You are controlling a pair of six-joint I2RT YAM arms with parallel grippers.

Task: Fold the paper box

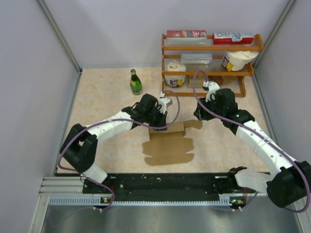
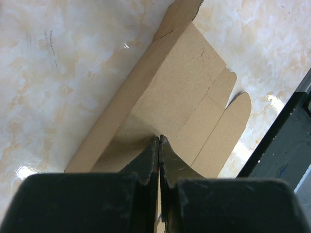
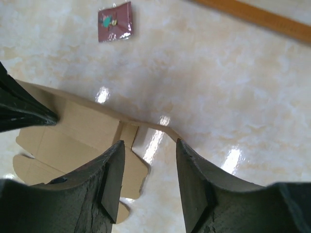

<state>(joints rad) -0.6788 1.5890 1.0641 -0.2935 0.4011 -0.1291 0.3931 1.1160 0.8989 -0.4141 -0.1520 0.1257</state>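
Observation:
The paper box's side flap sticks straight out beyond its raised panel, so I will move my right gripper lower, pinch the flap's loose end (image 1: pixel 199 125) and fold it inward.
The paper box (image 1: pixel 169 145) is a brown cardboard sheet lying flat in the middle of the table, with its far panel folded up. My left gripper (image 1: pixel 159 124) is at that raised far edge. In the left wrist view its jaws (image 2: pixel 159 138) are pressed together with nothing between them, their tips against the cardboard's face. My right gripper (image 1: pixel 200 115) is open just above the sheet's far right flap. In the right wrist view (image 3: pixel 149 141) the flap's thin edge runs past its fingertips without touching, and the sheet (image 3: pixel 73 136) lies to the left.
A small dark-red square card (image 3: pixel 115 21) lies on the table beyond the sheet. A green bottle (image 1: pixel 135 81) stands at the back. A wooden rack (image 1: pixel 243 73) with printed cartons and white tubs is at the back right. A black rail (image 1: pixel 160 184) runs along the near edge.

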